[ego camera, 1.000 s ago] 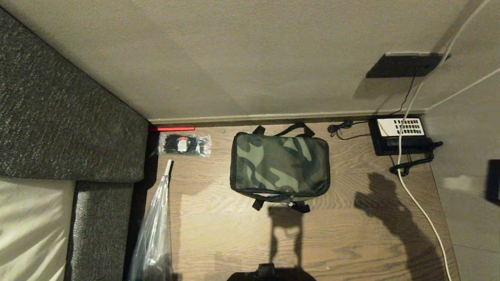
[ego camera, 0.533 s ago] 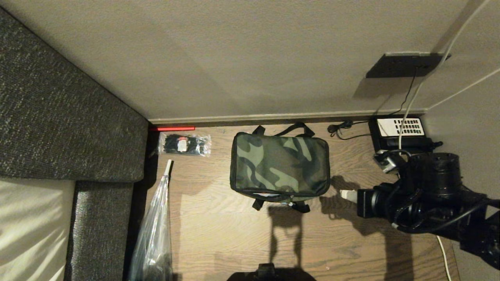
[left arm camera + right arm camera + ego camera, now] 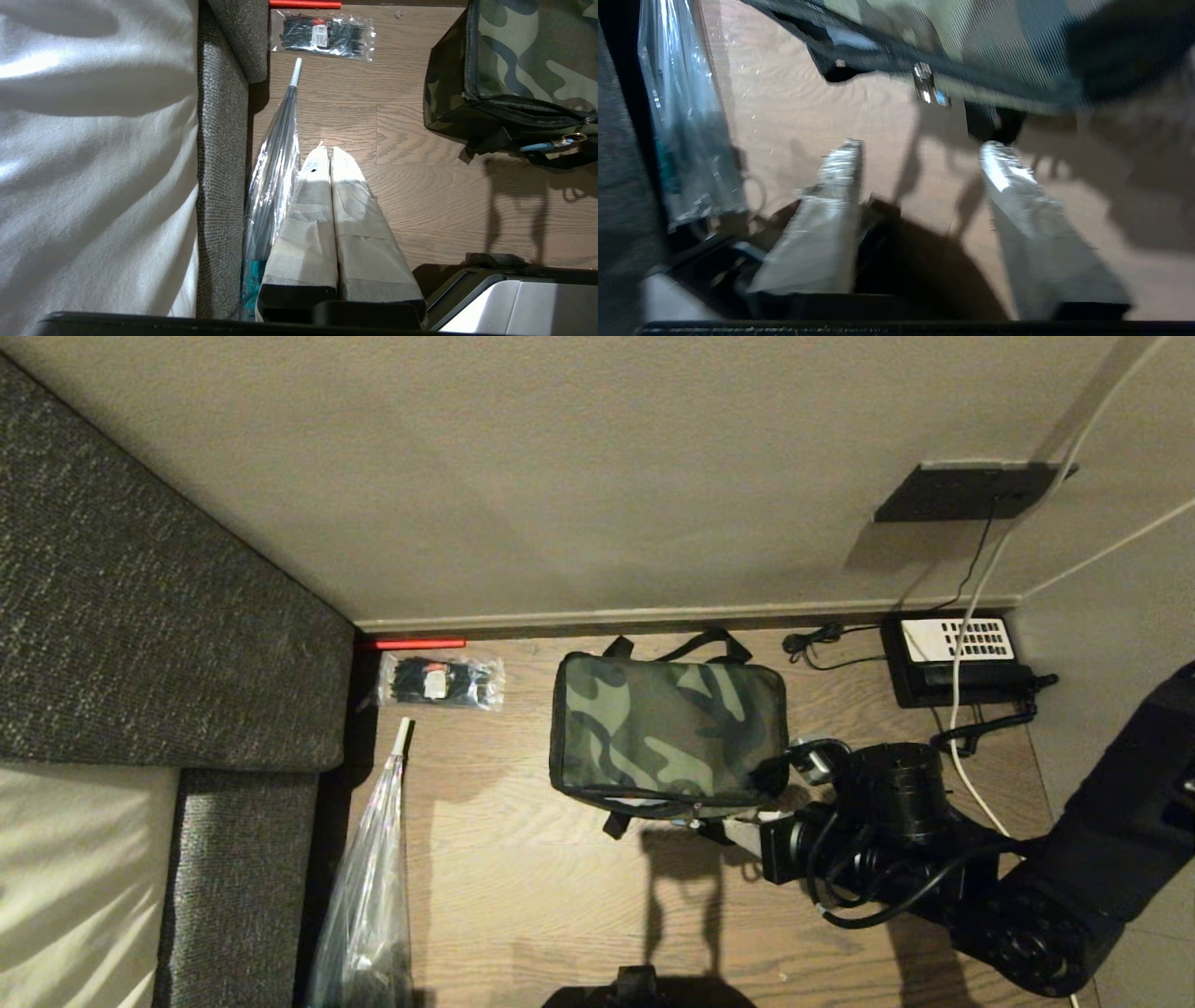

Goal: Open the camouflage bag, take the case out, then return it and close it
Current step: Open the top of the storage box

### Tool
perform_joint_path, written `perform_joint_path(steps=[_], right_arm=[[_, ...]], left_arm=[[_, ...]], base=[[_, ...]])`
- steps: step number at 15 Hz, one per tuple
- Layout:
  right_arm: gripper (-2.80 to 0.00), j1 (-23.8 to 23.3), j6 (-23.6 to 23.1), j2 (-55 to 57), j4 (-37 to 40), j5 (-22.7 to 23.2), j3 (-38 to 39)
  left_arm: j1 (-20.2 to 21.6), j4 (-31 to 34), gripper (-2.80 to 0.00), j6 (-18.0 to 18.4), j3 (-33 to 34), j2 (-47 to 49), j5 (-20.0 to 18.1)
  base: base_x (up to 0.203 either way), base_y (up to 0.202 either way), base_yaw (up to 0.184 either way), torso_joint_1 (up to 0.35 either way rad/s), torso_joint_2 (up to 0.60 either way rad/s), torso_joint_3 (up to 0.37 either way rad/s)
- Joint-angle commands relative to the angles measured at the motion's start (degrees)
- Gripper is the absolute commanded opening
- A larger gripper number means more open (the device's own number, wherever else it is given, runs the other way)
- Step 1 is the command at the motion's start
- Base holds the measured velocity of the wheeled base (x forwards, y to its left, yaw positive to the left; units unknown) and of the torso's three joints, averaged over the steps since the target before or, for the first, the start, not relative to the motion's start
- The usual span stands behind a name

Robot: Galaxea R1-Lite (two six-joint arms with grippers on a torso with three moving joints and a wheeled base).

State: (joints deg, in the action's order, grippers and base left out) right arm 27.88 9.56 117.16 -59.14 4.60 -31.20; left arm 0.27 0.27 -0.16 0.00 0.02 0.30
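Observation:
My right gripper will grip the loose end (image 3: 696,822) (image 3: 941,100) of the zipper pull on the camouflage bag, along the near edge of the bag.
The camouflage bag (image 3: 667,733) stands on the wooden floor near the wall, its lid partly unzipped. The case is hidden. My right gripper (image 3: 742,829) reaches in from the right and sits low by the bag's near right corner. In the right wrist view the right gripper (image 3: 920,150) is open with only floor between its fingers. The bag's zipper pull (image 3: 927,84) hangs just beyond the fingertips. My left gripper (image 3: 329,151) is shut and empty over the floor left of the bag (image 3: 523,56), beside the sofa.
A grey sofa (image 3: 140,616) fills the left side. A clear plastic umbrella (image 3: 369,887) leans against it. A packet of black ties (image 3: 441,681) lies near the wall. A black telephone (image 3: 957,658) and a white cable (image 3: 976,784) sit at the right.
My right arm has come into view from the right and swung left to the bag's near right corner. The bag has not moved.

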Motion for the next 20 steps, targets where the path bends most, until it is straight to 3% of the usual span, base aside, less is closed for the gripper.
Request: perform_joint_path(steps=[1,4,12,20], right_arm=[[0.0,0.4,-2.2,6.1,-5.6,-0.1,-0.7],[0.0,0.6,-3.2,9.7,-9.5,-0.4,-1.2],[0.0,1.9,-2.1,19.2,-10.4,-2.6,-5.5],[0.0,3.6,1.0,22.9,-17.3,-1.9,-10.4]], left_arm=[[0.0,0.0,-2.8,0.0,0.2,0.0,0.0],[0.0,0.0,-2.8,0.0,0.2,0.0,0.0],[0.0,0.0,-2.8,0.0,0.2,0.0,0.0],[0.0,0.0,-2.8,0.0,0.2,-0.1,0.0]], base=[[0.0,0.0,0.0,0.0,0.0,0.0],[0.0,0.0,0.0,0.0,0.0,0.0],[0.0,0.0,0.0,0.0,0.0,0.0],[0.0,0.0,0.0,0.0,0.0,0.0]])
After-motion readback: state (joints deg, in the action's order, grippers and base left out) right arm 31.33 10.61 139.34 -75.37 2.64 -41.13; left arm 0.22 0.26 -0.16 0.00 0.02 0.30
